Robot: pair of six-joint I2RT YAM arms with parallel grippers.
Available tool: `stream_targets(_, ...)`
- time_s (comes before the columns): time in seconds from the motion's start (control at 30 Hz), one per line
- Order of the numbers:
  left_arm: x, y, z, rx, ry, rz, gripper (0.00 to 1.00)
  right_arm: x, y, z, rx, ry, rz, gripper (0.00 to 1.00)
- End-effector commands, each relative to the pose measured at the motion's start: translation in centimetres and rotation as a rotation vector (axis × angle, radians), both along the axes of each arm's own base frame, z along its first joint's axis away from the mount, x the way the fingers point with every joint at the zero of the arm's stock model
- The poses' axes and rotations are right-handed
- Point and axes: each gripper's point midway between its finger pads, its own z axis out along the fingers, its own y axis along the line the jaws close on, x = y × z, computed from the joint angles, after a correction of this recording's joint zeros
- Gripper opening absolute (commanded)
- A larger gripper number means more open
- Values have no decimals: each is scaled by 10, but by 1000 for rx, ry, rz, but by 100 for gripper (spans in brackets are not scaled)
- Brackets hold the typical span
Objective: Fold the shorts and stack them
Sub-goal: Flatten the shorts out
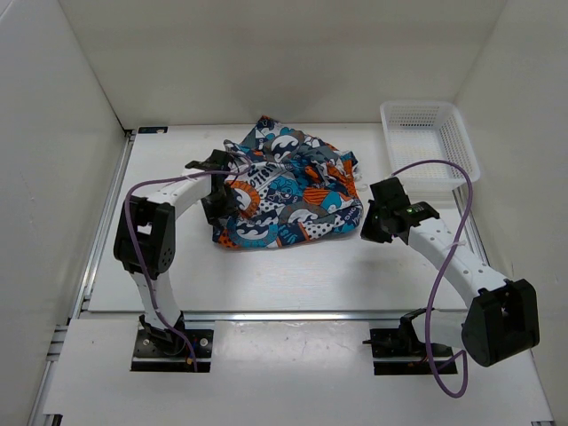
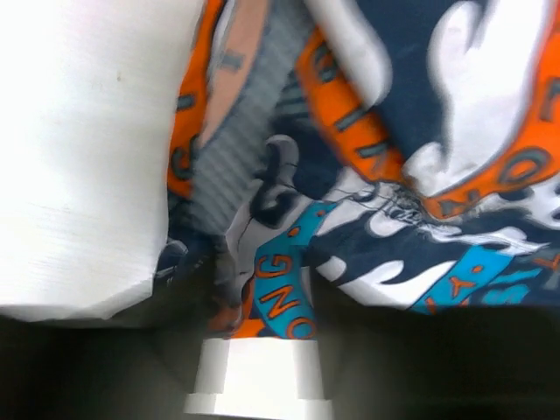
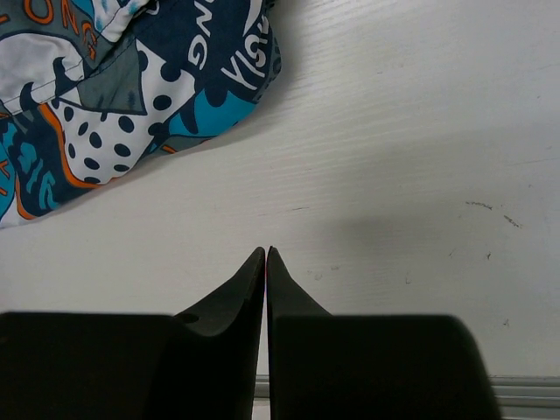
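The shorts' side is bunched up in folds, so the robot's left gripper should take the shorts' edge (image 2: 296, 109) next to the orange ring before both grippers lift and spread them.
The shorts (image 1: 284, 195) lie crumpled in a heap at the middle of the table, printed in blue, orange, white and grey. My left gripper (image 1: 222, 200) sits at the heap's left edge. In the left wrist view a ridge of the shorts (image 2: 420, 131) runs down between the dark fingers, and the left gripper (image 2: 267, 297) is part open around that fold. My right gripper (image 1: 368, 229) hovers just right of the heap, apart from it. In the right wrist view the shorts (image 3: 114, 96) fill the upper left, and the right gripper (image 3: 265, 254) is shut with nothing in it over bare table.
A white mesh basket (image 1: 429, 142) stands at the back right corner of the table. White walls close in the table on the left, back and right. A metal rail (image 1: 284, 315) runs along the near edge.
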Motion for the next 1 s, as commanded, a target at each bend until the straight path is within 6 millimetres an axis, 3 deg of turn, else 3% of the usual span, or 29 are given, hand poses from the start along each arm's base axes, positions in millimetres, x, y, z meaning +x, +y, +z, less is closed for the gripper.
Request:
stream_targets(0.0, 24, -5, 29, -9, -107, -16, 67, 7, 3, 18, 17, -49, 22, 8)
stream_targets(0.03, 24, -4, 29, 0, -110, -14, 80, 7, 3, 18, 17, -49, 22, 8)
stream_targets(0.1, 32, -6, 33, -3, -127, -22, 91, 7, 3, 18, 17, -49, 22, 8)
stream_targets(0.37, 47, 0, 10, 73, -76, -28, 81, 5, 2, 17, 13, -40, 22, 9)
stream_targets(0.47, 50, -7, 4, 44, -59, -46, 73, 3, 1, 16, 5, -33, 29, 9)
stream_targets(0.6, 51, -11, 3, 29, -52, -59, 38, 1, -2, 15, -7, -26, 24, 9)
stream_targets(0.63, 52, -11, 7, 26, -62, -59, 19, 2, -3, 15, -14, -29, 19, 9)
stream_targets(0.67, 50, -10, 10, 27, -61, -59, 10, 2, -3, 15, -14, -29, 19, 9)
stream_targets(0.83, 41, -2, 38, 23, -106, -46, 10, 3, -6, 15, -15, -29, 10, 12)
stream_targets(0.87, 39, -1, 51, 17, -129, -46, 10, 6, -7, 18, -11, -38, 1, 16)
stream_targets(0.97, 29, 6, 64, 34, -139, -40, 10, 17, -7, 22, 12, -48, -14, 36)
